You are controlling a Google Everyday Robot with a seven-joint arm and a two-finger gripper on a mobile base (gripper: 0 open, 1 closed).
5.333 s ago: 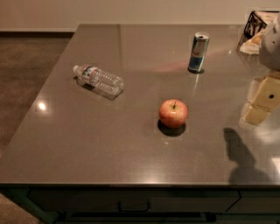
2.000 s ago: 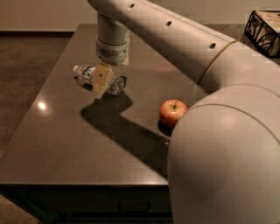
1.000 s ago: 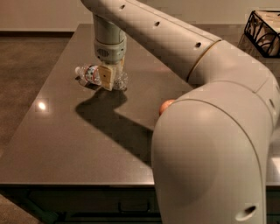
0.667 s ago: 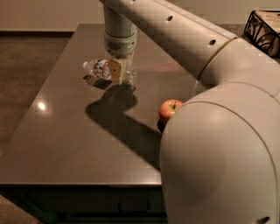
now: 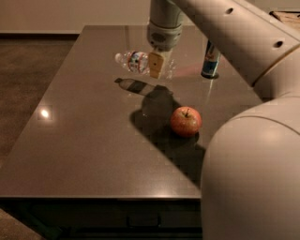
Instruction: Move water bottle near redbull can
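Observation:
Next, I let go of the water bottle, now lying sideways above the table, with my gripper on the table [image 5: 208,77] just in front of the redbull can, behind the apple.
The water bottle [image 5: 136,62], clear with a white cap end to the left and a red-and-blue label band, hangs lying sideways above the table with its shadow below it. My gripper [image 5: 157,65] is shut on the water bottle near its middle, at the back centre of the table. The redbull can [image 5: 211,60], blue and silver, stands upright to the right of the gripper, partly hidden by my arm.
A red apple [image 5: 186,121] sits on the dark table [image 5: 84,140] in front of the can. My large white arm fills the right side of the view. A dark wire basket [image 5: 285,14] shows at the far right back.
My gripper closed on the bottle, lifted it off the table and carried it right toward the can. The can shows again.

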